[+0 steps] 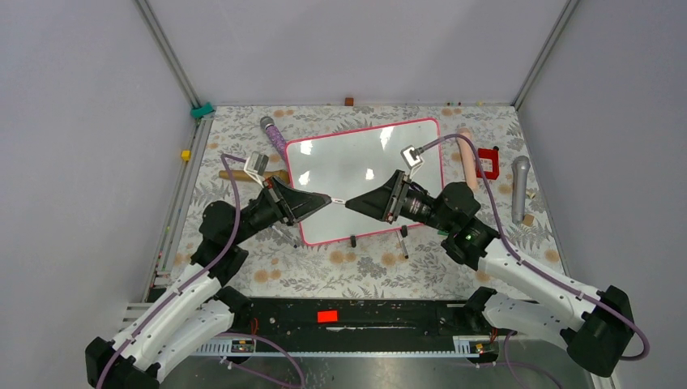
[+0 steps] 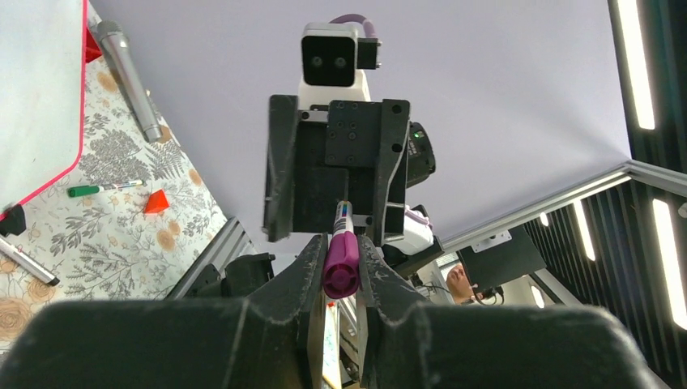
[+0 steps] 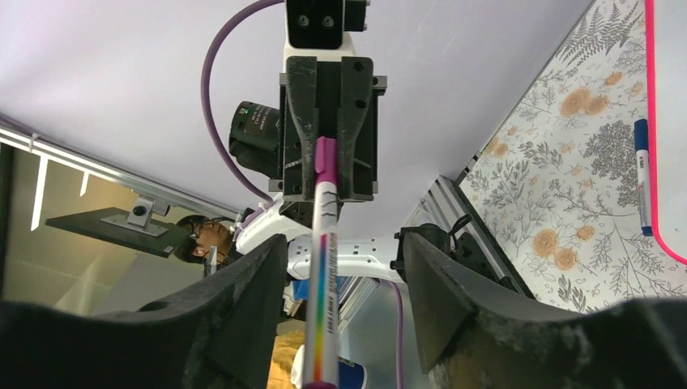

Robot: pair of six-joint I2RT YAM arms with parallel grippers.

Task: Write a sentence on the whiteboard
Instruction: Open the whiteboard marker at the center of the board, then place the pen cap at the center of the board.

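Note:
My left gripper needs to let go of the purple cap on the table (image 1: pixel 255 250) beside the loose blue marker, on the side away from the wooden stick.
The whiteboard (image 1: pixel 364 158) lies flat at the table's middle, glossy white with a pink-red frame. No sentence shows on it. Both grippers meet tip to tip above its front left part. My left gripper (image 1: pixel 324 198) is shut on the purple cap (image 2: pixel 341 263) of a marker (image 1: pixel 339 200). My right gripper (image 1: pixel 351 203) is open. Its fingers (image 3: pixel 251 284) stand wide on either side of the marker's white rainbow-striped barrel (image 3: pixel 322 275) without touching it. The board's edge also shows in the left wrist view (image 2: pixel 32 97) and the right wrist view (image 3: pixel 672 121).
A grey microphone (image 1: pixel 519 188), a red block (image 1: pixel 488 160) and a beige cylinder (image 1: pixel 467 158) lie right of the board. A purple wand (image 1: pixel 275 138) and a wooden stick (image 1: pixel 235 174) lie to its left. Loose markers (image 1: pixel 403 241) lie at its front edge, a green one (image 2: pixel 101 189) beside it.

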